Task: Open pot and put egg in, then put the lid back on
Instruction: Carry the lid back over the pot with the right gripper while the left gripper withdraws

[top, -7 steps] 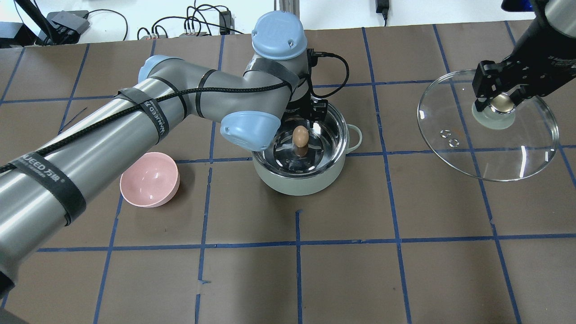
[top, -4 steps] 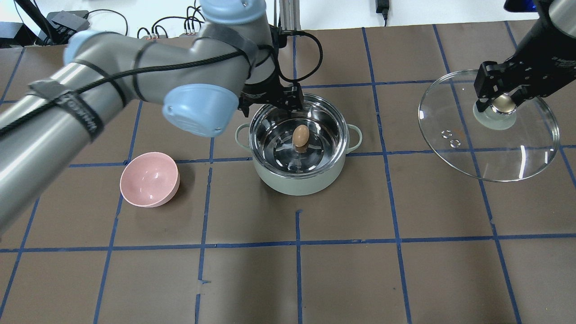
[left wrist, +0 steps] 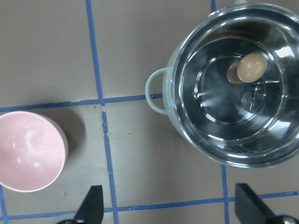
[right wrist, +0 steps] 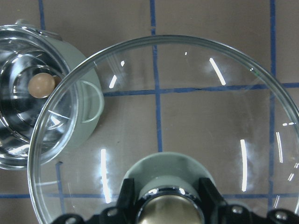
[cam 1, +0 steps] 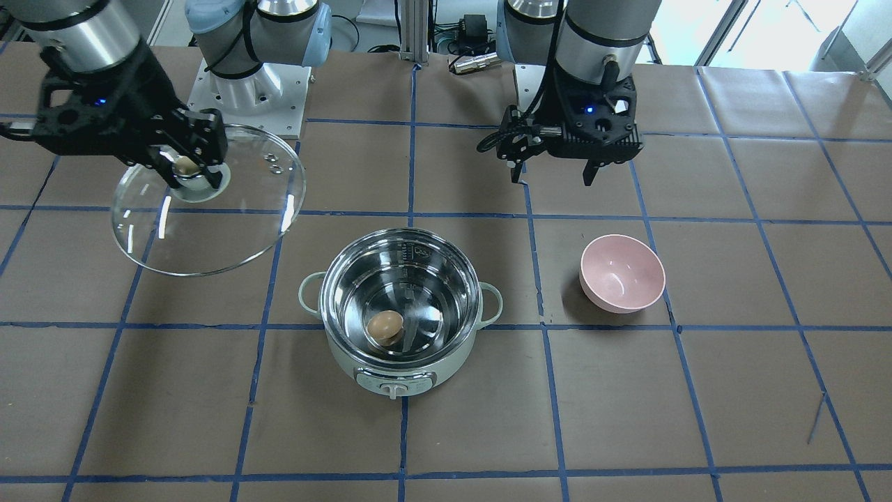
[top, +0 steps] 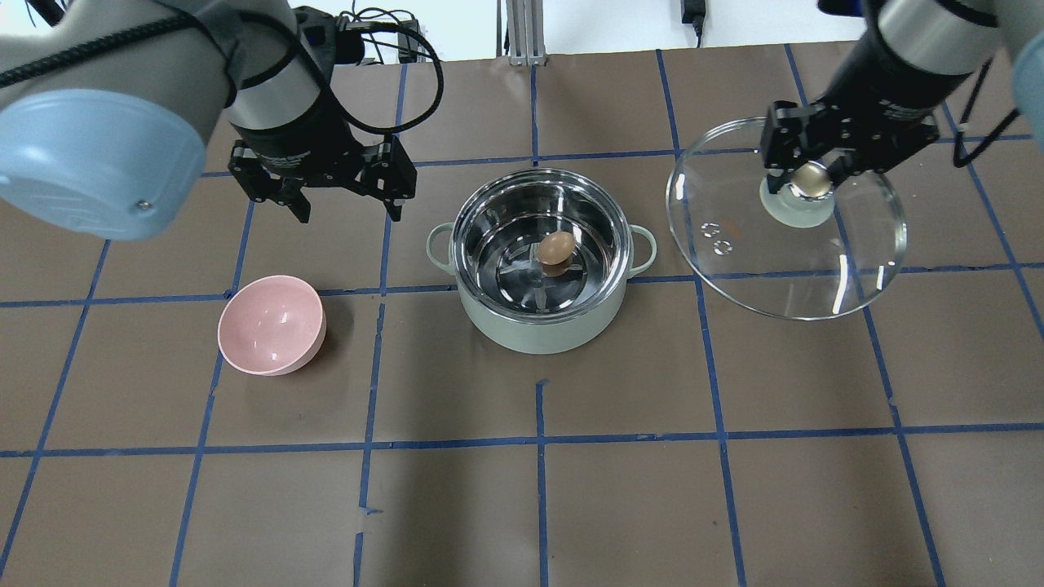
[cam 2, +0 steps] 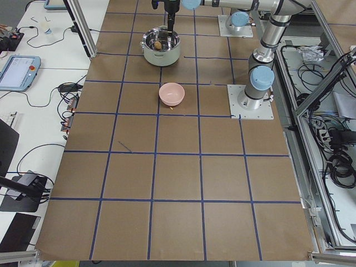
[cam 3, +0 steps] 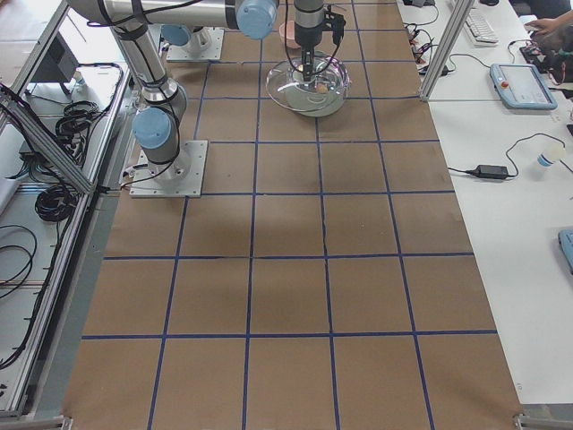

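The robot's right gripper should release the glass lid on the open rim of the mint-green pot (cam 1: 401,296) (right wrist: 7,97), above the brown egg.
The mint-green pot (top: 538,330) stands open at the table's middle, also in the front view (cam 1: 334,357). The brown egg (top: 556,248) lies on its steel bottom, also in the front view (cam 1: 385,325) and both wrist views (left wrist: 251,66) (right wrist: 41,85). My left gripper (top: 351,214) is open and empty, to the pot's left, between pot and bowl; it also shows in the front view (cam 1: 552,178). My right gripper (top: 803,181) is shut on the beige knob of the glass lid (top: 783,269) and holds it in the air right of the pot.
A pink bowl (top: 272,324) sits empty on the table left of the pot, below my left gripper. The brown table mat (top: 538,505) has blue tape grid lines. Cables and power supplies lie along the far edge (top: 359,41).
My left gripper has withdrawn from over the pot and moved left, leaving the egg inside; the egg has tipped onto its side. My right gripper has carried the lid leftward, nearer the pot.
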Motion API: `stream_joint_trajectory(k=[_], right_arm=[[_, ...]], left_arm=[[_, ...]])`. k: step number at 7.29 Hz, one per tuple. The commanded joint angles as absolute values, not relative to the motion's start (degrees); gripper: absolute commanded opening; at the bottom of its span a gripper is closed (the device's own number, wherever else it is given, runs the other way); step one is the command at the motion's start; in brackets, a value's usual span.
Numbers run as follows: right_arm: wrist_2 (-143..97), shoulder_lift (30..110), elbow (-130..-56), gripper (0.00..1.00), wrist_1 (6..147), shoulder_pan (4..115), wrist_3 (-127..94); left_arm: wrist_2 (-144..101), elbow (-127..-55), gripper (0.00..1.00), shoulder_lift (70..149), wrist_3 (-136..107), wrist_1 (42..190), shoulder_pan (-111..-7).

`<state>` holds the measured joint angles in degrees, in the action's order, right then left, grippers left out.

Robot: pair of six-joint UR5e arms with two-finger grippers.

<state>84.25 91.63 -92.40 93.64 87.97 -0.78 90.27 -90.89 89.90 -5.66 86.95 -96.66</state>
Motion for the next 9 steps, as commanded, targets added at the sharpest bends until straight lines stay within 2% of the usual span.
stream_joint_trajectory(k=[1,4,9], right_arm=[[84.9,84.3,-89.6,0.33,101.4,100.8,-15.1],[85.9,74.9,-87.6,0.33,109.8,109.2,-25.7],[85.3,72.3,-87.9,0.33,109.9,109.3,-25.1]], left_arm=[[90.4,-90.1,1.0,89.3,-4.4,87.3,-94.2],[90.6,-90.0,1.0,89.2,-4.3,87.3,-93.7],[90.5,-89.6,1.0,89.1,-4.2,87.3,-93.7]])
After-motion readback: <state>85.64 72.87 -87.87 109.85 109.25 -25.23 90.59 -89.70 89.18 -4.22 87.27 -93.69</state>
